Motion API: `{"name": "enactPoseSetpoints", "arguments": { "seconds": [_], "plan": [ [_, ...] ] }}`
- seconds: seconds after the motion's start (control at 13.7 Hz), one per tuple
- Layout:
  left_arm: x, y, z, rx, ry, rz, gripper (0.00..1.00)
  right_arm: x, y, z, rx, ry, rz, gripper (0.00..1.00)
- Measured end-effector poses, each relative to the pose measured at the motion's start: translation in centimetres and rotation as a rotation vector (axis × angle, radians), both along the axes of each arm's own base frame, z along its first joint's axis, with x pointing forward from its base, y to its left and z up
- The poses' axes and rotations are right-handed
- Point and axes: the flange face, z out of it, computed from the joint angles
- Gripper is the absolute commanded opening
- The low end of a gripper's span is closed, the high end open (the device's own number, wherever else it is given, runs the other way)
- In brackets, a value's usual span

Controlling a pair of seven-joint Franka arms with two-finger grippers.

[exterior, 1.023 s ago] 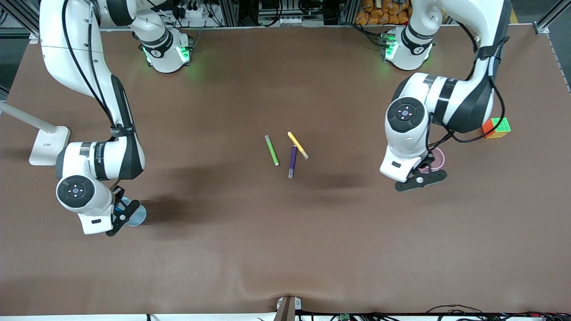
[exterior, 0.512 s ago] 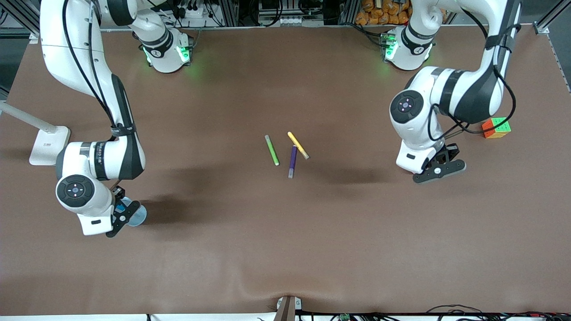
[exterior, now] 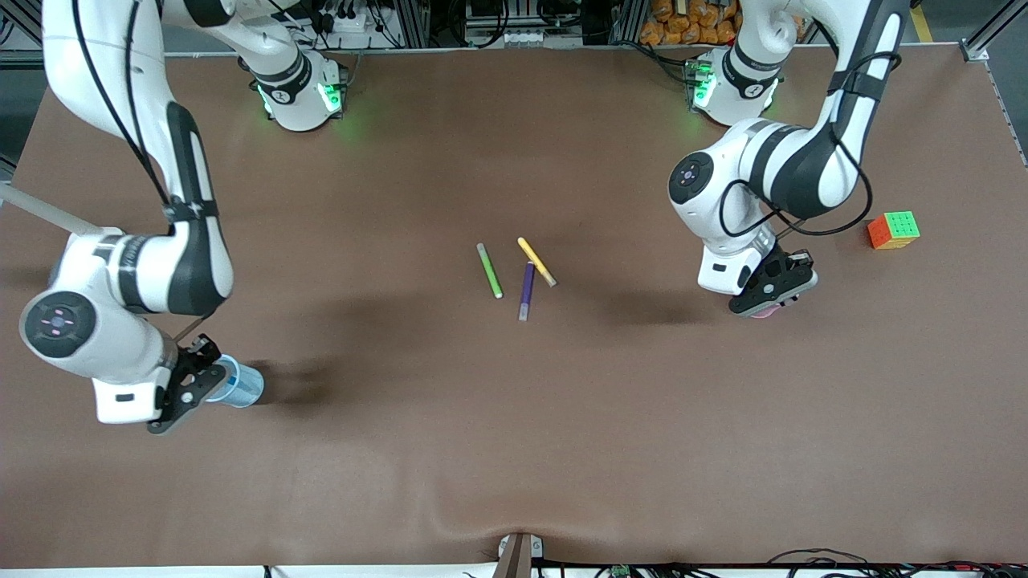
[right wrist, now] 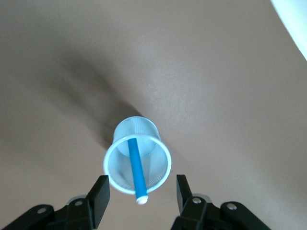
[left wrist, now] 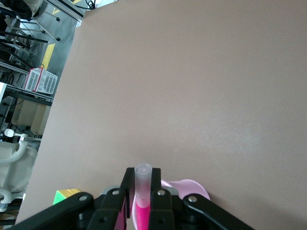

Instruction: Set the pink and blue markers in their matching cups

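Next, my left gripper lets go of the pink marker inside the pale pink cup (exterior: 774,292) (left wrist: 169,199), on the colour cube's side of the table.
The pale blue cup (exterior: 241,386) stands near the right arm's end of the table, with the blue marker (right wrist: 135,163) leaning inside it. My right gripper (right wrist: 143,191) is open and empty, just above and beside the blue cup (right wrist: 137,155); it also shows in the front view (exterior: 186,385). My left gripper (left wrist: 142,175) is shut on the pink marker (left wrist: 143,196) and holds it upright over the pale pink cup (left wrist: 192,187). In the front view the left gripper (exterior: 771,293) hides most of the pink cup (exterior: 764,313).
A green marker (exterior: 489,270), a yellow marker (exterior: 536,262) and a purple marker (exterior: 527,291) lie at the table's middle. A colour cube (exterior: 893,229) sits near the left arm's end. A white stand's arm (exterior: 44,210) crosses the right arm's end.
My right gripper has drawn back from the blue cup, leaving the blue marker in it. My left gripper has turned and shifted over the pink cup with the pink marker.
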Motion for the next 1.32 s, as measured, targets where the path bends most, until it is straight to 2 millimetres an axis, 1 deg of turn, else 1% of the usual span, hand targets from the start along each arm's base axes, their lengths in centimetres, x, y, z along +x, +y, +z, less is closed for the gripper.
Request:
{"name": "enactPoseSetpoints", "arguments": {
  "seconds": [0.07,0.15,0.37,0.51,0.73,0.88,0.95,1.02,1.1,1.17,1.24,1.32],
  "plan": [
    [-0.1,0.1,-0.6,0.019,-0.023,-0.007,0.0,-0.3,-0.1,1.6,0.013,-0.013,-0.043,0.7],
    [-0.3,0.2,-1.5,0.037,-0.045,-0.011,0.0,-0.8,0.0,3.3,0.027,-0.02,-0.095,1.0],
    [-0.8,0.3,-3.9,0.051,-0.079,-0.019,0.0,-2.5,0.7,8.1,0.068,-0.023,-0.234,1.0],
    [-0.8,0.2,-4.6,0.044,-0.078,-0.028,0.0,-3.9,1.0,10.7,0.101,-0.01,-0.334,1.0],
    [-0.6,0.4,-5.3,0.053,-0.093,-0.032,0.0,-5.7,0.8,13.9,0.136,0.001,-0.523,1.0],
    [-0.8,0.5,-6.3,0.063,-0.103,-0.025,0.0,-7.1,1.1,16.4,0.151,-0.003,-0.623,1.0],
    [-0.9,0.5,-7.0,0.066,-0.105,-0.019,0.06,-7.8,1.1,17.8,0.158,-0.008,-0.662,1.0],
    [-1.0,0.5,-7.5,0.068,-0.104,-0.015,0.41,-8.6,0.7,19.3,0.167,-0.023,-0.695,1.0],
    [-1.0,0.6,-7.8,0.07,-0.101,-0.014,0.81,-9.4,0.1,20.9,0.178,-0.042,-0.724,1.0],
    [-1.0,0.6,-7.9,0.071,-0.099,-0.014,1.0,-10.2,-0.7,22.3,0.187,-0.06,-0.75,1.0],
    [-1.0,0.6,-7.9,0.072,-0.099,-0.013,1.0,-11.0,-1.7,23.4,0.195,-0.073,-0.771,1.0],
    [-1.0,0.6,-7.9,0.072,-0.099,-0.014,1.0,-11.5,-2.8,24.0,0.199,-0.082,-0.79,1.0]
  ]
}}
